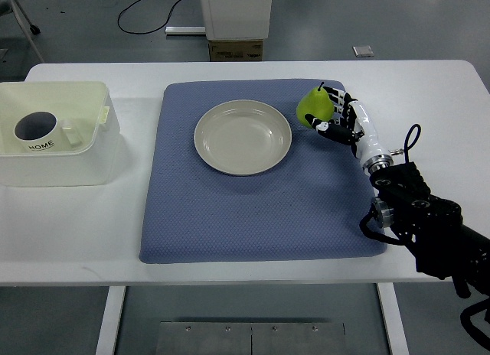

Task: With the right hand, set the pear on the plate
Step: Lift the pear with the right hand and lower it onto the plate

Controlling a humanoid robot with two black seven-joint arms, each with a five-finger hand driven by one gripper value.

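Next, my right gripper releases the green pear on the side of the cream plate (pixel 264 131) that is nearest my right gripper.
A green pear (pixel 315 104) with a dark stem is held in my right hand (pixel 334 119), whose fingers are curled around its right side, over the far right part of the blue mat (pixel 253 194). The empty cream plate (pixel 243 137) lies on the mat just left of the pear. The right arm (pixel 417 210) comes in from the lower right. The left arm does not show.
A white plastic bin (pixel 92 152) holding a white mug (pixel 38 131) stands at the table's left end. A white stand base and a cardboard box (pixel 236 49) sit on the floor behind the table, with a cable (pixel 145 11).
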